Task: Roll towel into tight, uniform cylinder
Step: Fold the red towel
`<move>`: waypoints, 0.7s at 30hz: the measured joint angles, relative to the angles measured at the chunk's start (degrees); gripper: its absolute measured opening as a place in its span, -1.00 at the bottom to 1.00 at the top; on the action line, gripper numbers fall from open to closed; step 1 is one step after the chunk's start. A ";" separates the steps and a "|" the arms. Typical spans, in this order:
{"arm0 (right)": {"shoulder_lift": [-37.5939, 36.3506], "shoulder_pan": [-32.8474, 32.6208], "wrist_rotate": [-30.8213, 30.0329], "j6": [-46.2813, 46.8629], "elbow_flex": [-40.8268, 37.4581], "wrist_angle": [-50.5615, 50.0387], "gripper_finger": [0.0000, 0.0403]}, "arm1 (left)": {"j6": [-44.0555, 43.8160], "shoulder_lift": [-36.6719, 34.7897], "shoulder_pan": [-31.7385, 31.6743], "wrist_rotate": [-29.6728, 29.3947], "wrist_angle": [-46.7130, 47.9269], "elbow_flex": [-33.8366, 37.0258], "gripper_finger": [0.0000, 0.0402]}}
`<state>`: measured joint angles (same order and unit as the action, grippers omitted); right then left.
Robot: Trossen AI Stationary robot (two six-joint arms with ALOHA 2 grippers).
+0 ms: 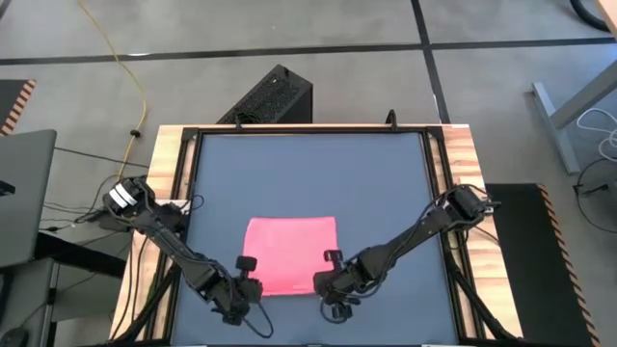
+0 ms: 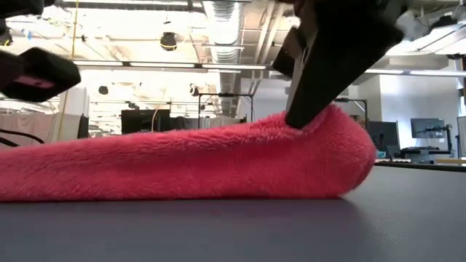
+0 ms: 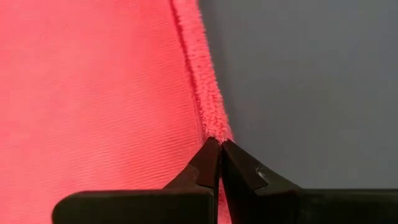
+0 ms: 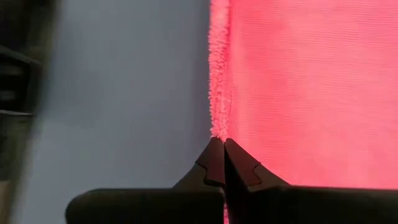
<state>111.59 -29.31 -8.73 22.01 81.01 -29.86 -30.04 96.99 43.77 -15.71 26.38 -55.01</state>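
The robot's left gripper should release the towel's near hem just inside the towel's far edge, at its far corner (image 1: 257,226).
The pink-red towel (image 1: 289,253) lies spread flat on the dark tabletop (image 1: 308,173), toward the near edge. My left gripper (image 1: 253,285) is shut at the towel's near left corner, and my right gripper (image 1: 323,286) is shut at its near right corner. In the low view the towel (image 2: 182,164) rests on the table along most of its length and humps up at one end under a dark finger (image 2: 320,87). The white tag is not visible. My left gripper pinches the towel's fuzzy hem (image 3: 214,127) at the near left corner between its two shut fingertips, coming in low from the table's left side, along the hem. The cloth ahead of the fingers lies flat on the table. My right gripper pinches the towel's hem (image 4: 219,127) at the near right corner between its two shut fingertips, coming from the right side, along the hem. In the low view this end of the towel (image 2: 328,138) is raised a little; the rest lies on the table.
A wooden frame (image 1: 169,173) borders the tabletop. A black box (image 1: 275,96) stands on the floor beyond the far edge. Bare tabletop lies on the far side of the towel and on either side of it.
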 joint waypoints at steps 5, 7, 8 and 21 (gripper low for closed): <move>0.00 3.54 -4.00 -0.55 -0.02 -2.45 -0.94 | 1.14 0.00 -3.03 -5.55 12.85 -4.16 -1.00; 0.00 5.09 -4.38 -1.45 0.00 -3.29 -0.94 | 1.29 -0.02 -4.23 -8.26 17.89 -5.56 -1.00; 0.00 5.85 -4.79 -2.00 -0.01 -3.81 -0.94 | 1.33 -0.02 -4.88 -9.53 19.67 -5.80 -1.00; 0.02 15.97 -12.99 -6.06 0.00 -7.80 -0.93 | 8.70 -0.02 -17.13 -16.77 22.75 -3.82 -1.00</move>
<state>111.61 -13.34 -21.71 15.95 81.01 -37.66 -21.34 96.97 26.64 -32.48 49.13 -58.83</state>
